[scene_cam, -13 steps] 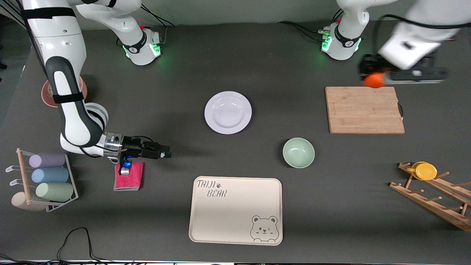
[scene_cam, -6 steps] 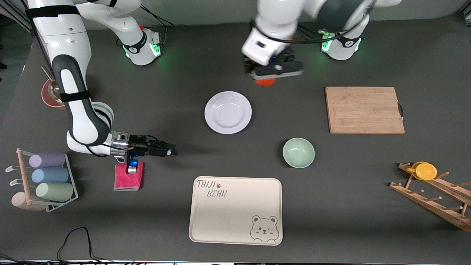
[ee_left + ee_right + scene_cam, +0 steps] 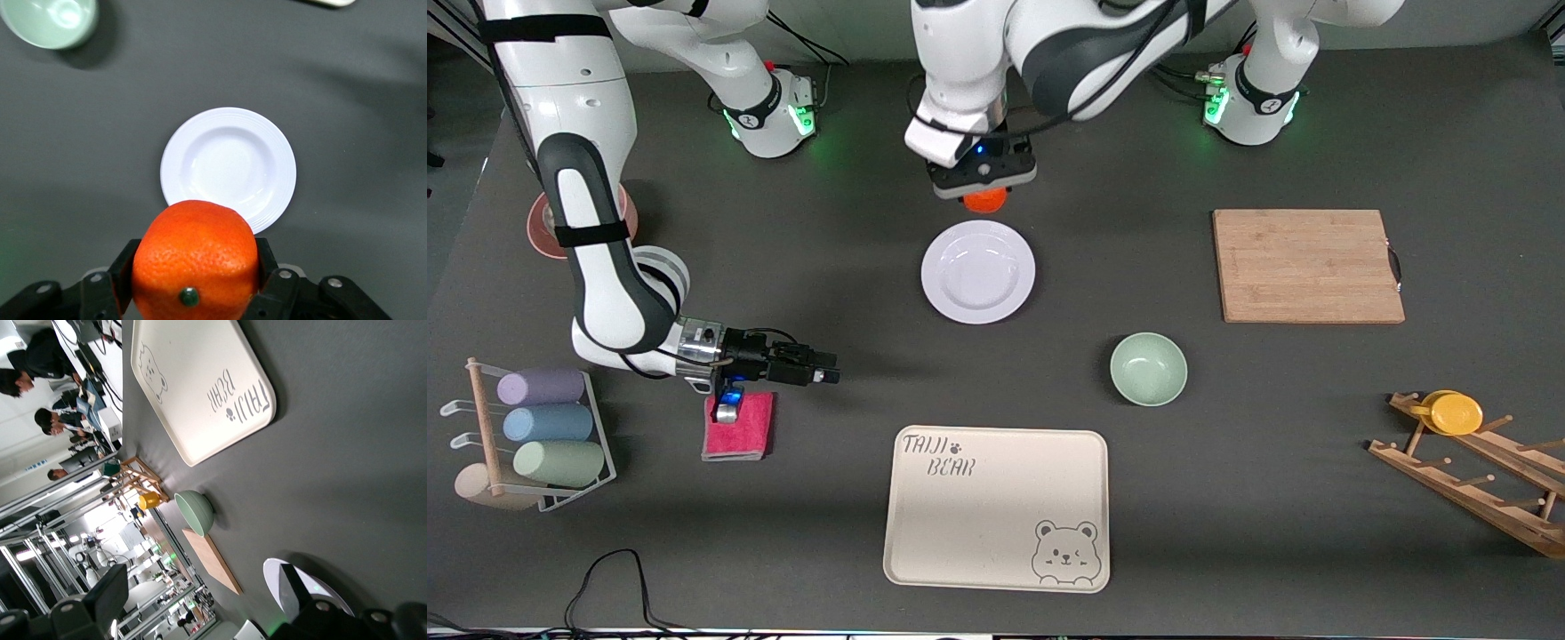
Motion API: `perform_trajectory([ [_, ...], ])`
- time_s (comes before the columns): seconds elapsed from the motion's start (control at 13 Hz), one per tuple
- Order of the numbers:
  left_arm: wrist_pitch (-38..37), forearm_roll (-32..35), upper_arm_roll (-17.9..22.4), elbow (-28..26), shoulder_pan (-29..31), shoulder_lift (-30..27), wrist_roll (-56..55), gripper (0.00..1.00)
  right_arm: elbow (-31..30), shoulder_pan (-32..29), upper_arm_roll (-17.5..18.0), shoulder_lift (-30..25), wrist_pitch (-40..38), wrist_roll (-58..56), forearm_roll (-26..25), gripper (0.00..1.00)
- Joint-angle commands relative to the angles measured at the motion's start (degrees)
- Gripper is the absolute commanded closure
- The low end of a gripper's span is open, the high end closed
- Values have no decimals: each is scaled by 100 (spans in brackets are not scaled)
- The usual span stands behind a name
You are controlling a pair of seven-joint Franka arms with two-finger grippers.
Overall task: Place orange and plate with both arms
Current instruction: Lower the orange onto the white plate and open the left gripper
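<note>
My left gripper needs to release the orange in the hollow middle of the white plate [image 3: 982, 268] [image 3: 225, 174].
The white plate [image 3: 978, 271] lies in the middle of the table. My left gripper [image 3: 983, 188] is shut on the orange [image 3: 985, 201] and holds it in the air over the plate's rim on the side of the robots' bases. In the left wrist view the orange [image 3: 195, 257] sits between the two black fingers [image 3: 125, 270], with the plate [image 3: 228, 163] below. My right gripper [image 3: 824, 372] is open and empty, held level well above the table beside a red cloth [image 3: 740, 428]. The plate's edge shows in the right wrist view [image 3: 272, 577].
A pale green bowl [image 3: 1148, 368] and a cream bear tray [image 3: 997, 508] lie nearer the camera than the plate. A wooden cutting board [image 3: 1307, 265] and a rack with a yellow cup [image 3: 1456, 413] are at the left arm's end. A cup rack [image 3: 538, 437] is at the right arm's end.
My left arm has swung with the orange from over the cutting board's edge to over the plate's rim. My right gripper shifted slightly out and back.
</note>
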Motion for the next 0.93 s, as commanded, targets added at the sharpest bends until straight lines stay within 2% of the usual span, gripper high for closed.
perform_trajectory([
  [0.0,910,226,155,-554,-102,249,-292,59,-318,45,-42,-287,213,-123,270,0],
  [0.15,1799,393,199,-1292,-102,320,-433,59,-371,45,-42,-287,231,-114,279,0],
  [0.31,2311,647,409,-1629,-259,625,-556,59,-450,36,-42,-339,222,-88,271,0],
  [0.54,2803,1325,963,-1612,-821,1267,-1109,59,-599,-52,-51,-453,178,-44,271,0],
  [0.69,3059,1335,1201,-1612,-980,1374,-1110,60,-696,-104,-59,-541,160,183,279,0],
  [0.85,3069,1361,1245,-1577,-998,1427,-1075,60,-766,-201,-59,-691,108,955,332,0],
])
